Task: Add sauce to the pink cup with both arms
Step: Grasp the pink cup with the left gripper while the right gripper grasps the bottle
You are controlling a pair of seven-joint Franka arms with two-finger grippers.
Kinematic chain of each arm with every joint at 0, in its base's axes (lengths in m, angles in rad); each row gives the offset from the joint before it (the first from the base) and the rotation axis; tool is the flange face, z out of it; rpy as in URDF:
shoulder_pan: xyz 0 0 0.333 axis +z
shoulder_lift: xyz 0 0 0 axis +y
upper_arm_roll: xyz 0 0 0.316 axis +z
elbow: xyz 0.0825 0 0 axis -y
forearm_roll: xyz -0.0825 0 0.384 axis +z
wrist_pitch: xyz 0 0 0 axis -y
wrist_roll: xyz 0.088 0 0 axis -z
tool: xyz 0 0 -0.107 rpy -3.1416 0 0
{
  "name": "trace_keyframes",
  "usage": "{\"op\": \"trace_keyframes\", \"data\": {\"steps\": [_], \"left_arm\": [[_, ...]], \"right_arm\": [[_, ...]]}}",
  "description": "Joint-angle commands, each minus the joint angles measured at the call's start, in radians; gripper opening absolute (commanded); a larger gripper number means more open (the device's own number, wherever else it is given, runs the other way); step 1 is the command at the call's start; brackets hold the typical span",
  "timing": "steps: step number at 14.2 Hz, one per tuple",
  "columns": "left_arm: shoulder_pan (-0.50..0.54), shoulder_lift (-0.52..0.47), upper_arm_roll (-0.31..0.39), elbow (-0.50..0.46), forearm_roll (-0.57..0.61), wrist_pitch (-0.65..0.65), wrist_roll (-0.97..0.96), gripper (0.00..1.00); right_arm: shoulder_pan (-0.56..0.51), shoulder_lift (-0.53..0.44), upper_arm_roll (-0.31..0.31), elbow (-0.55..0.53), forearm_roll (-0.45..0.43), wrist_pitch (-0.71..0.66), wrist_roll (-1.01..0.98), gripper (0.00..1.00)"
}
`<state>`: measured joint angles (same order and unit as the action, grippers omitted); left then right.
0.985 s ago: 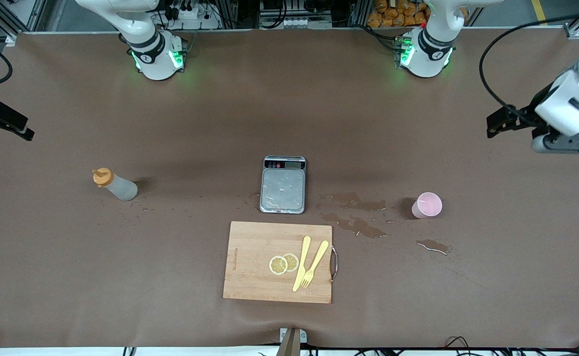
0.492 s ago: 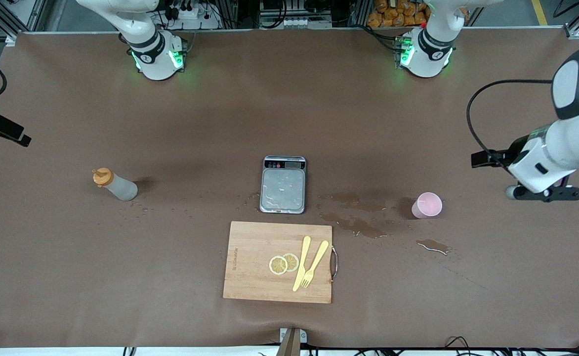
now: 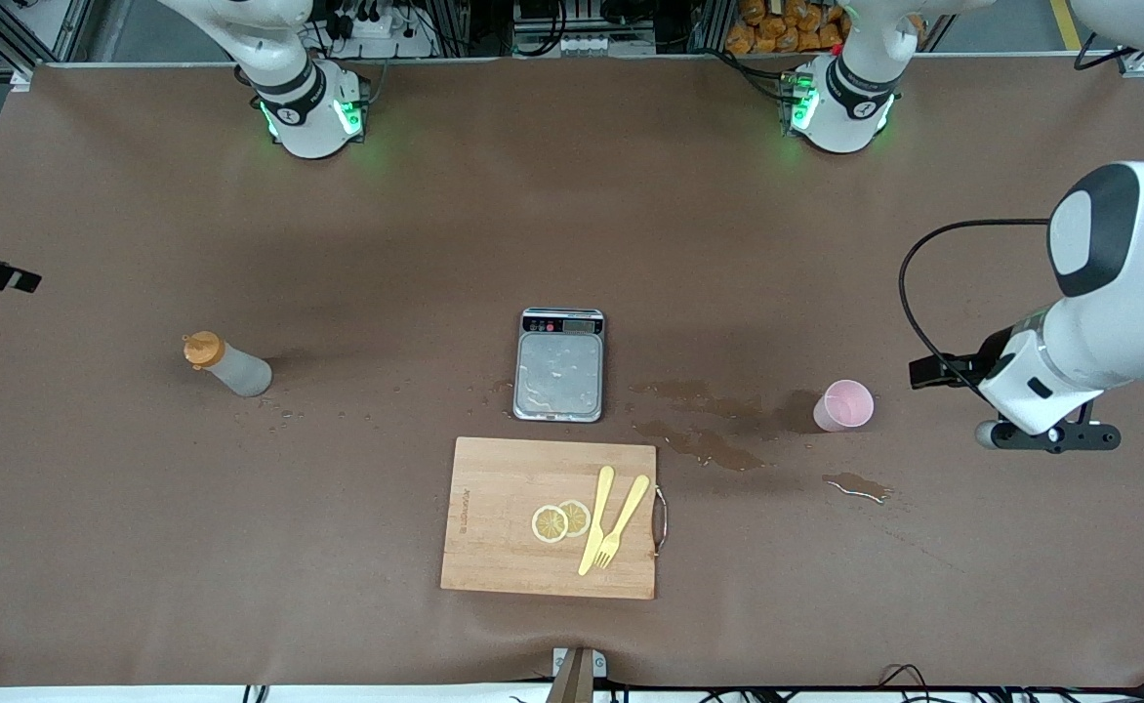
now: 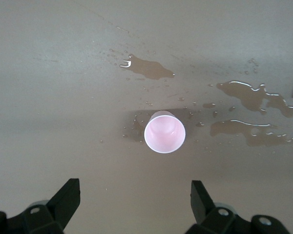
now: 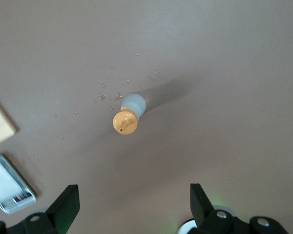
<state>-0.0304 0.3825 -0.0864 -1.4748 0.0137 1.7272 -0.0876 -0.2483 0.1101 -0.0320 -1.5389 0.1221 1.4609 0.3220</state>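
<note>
Next, I close my left gripper on the pink cup's rim (image 3: 872,405) (image 4: 145,136), at the side that faces away from the scale, with one finger inside the cup.
The pink cup (image 3: 843,405) stands upright and empty on the brown table, among puddles. In the left wrist view the cup (image 4: 164,131) lies ahead of my left gripper (image 4: 134,195), which is open and empty. In the front view the left gripper (image 3: 1045,435) hangs over the table beside the cup, toward the left arm's end. The sauce bottle (image 3: 228,366), grey-white with an orange cap, stands toward the right arm's end. In the right wrist view the bottle (image 5: 129,114) is well ahead of my right gripper (image 5: 132,200), which is open, empty and high above the table.
A steel-plate scale (image 3: 559,366) sits mid-table. A wooden cutting board (image 3: 494,517) with lemon slices (image 3: 560,520), a yellow knife and a fork lies nearer the front camera. Puddles (image 3: 699,444) spread between the scale and the cup, with another (image 3: 855,484) nearer the camera.
My left gripper has come down and moved closer to the pink cup. My right gripper has shifted slightly at the table's edge. The cup and bottle have not moved.
</note>
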Motion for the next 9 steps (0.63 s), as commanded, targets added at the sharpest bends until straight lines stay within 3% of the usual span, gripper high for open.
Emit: {"op": "trace_keyframes", "data": {"steps": [1, 3, 7, 9], "left_arm": [[-0.012, 0.044, -0.004, -0.066, -0.009, 0.023, -0.055, 1.0], [-0.008, 0.036, -0.004, -0.168, -0.009, 0.11, -0.08, 1.0], [0.004, 0.041, -0.006, -0.255, -0.012, 0.23, -0.08, 1.0], [0.029, 0.036, -0.007, -0.365, -0.091, 0.404, -0.07, 1.0]], "right_arm": [[-0.028, 0.072, 0.015, 0.057, 0.03, -0.017, 0.191, 1.0], [-0.065, 0.074, 0.014, 0.048, 0.066, -0.017, 0.232, 1.0], [-0.129, 0.097, 0.015, 0.031, 0.169, -0.056, 0.37, 1.0], [-0.182, 0.141, 0.014, 0.031, 0.258, -0.103, 0.397, 1.0]]}}
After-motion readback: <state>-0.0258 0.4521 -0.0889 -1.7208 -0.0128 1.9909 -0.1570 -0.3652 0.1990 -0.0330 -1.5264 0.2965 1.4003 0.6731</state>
